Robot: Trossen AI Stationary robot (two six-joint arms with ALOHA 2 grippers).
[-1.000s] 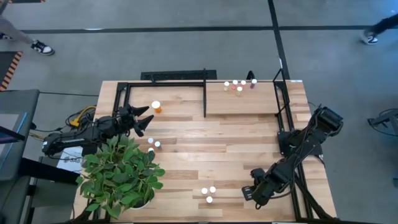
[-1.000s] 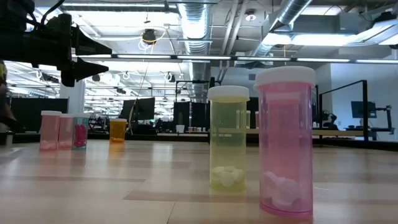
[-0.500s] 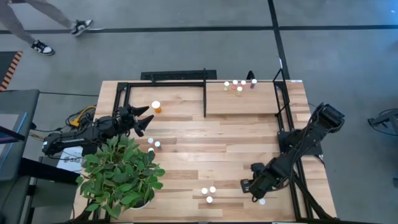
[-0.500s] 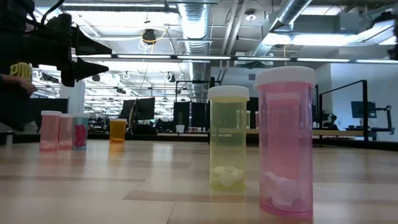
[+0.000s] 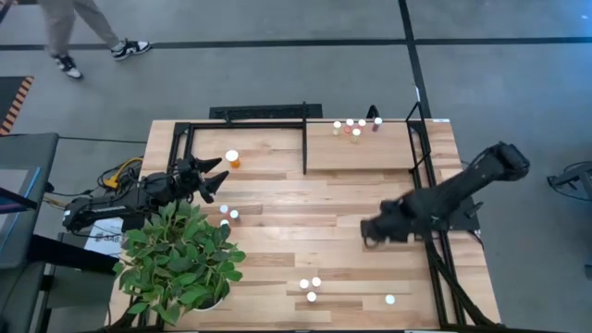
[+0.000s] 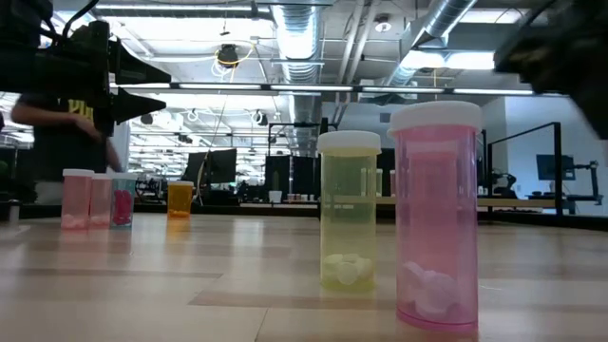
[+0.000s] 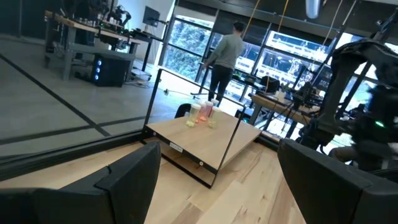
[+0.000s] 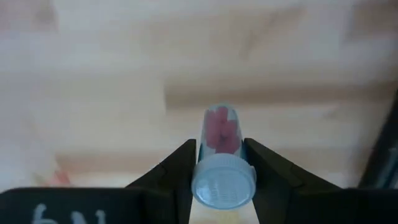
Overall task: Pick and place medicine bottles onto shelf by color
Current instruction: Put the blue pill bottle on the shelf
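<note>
The vial with red pills will go down from my right gripper onto the bare shelf (image 5: 384,158) in front of the other blue vial.
My right gripper (image 5: 370,231) hangs over the table's right middle, shut on a small vial (image 8: 219,134) with red pills and a white cap (image 8: 224,185). The shelf (image 5: 361,157), a pale board in black bars, lies at the far right; several vials (image 5: 354,128) stand at its far edge. A larger orange bottle (image 5: 232,159) stands far left. Three vials (image 5: 228,215) stand by the plant, three (image 5: 310,288) near the front edge, one more (image 5: 389,299) to their right. My left gripper (image 5: 217,180) waits open at the left. My right gripper pinches the vial's body (image 8: 208,142) between its two fingers, just under the cap, on two opposite sides. The fingers point down from above and lie along the vial. It hangs upright, cap toward the wrist, clear of the table.
A leafy potted plant (image 5: 180,259) fills the near left corner. Black frame bars (image 5: 305,139) split the far part of the table, and more bars (image 5: 430,185) run along its right side. In the low view a pink vial (image 6: 437,218) and a yellowish one (image 6: 349,214) stand close.
My right gripper has risen and gone from the near right corner toward the far edge, rolling a little, carrying the vial clear of the table. One white-capped vial near the front edge, hidden under the arm before, shows now. A person walks beyond the far edge.
</note>
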